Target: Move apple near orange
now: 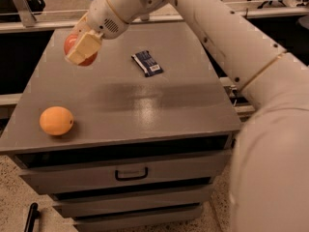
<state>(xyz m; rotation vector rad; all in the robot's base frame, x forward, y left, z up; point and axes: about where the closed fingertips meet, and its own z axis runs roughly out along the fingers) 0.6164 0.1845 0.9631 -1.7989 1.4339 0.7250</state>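
Next, my gripper lets go of the red apple on the cabinet top close beside the orange [94, 101], toward the dark blue snack packet.
My gripper [79, 50] is shut on the red apple [72, 45] and holds it above the far left part of the grey cabinet top [159, 100]. The cream fingers [83, 46] cover most of the apple, so only its red sides show. The orange [56, 121] lies on the cabinet top near the front left corner, well below and in front of the held apple.
A dark blue snack packet [148, 63] lies on the cabinet top right of the gripper. My white arm [231, 37] spans from the right side across the top. Drawers with a handle [131, 173] are below the front edge.
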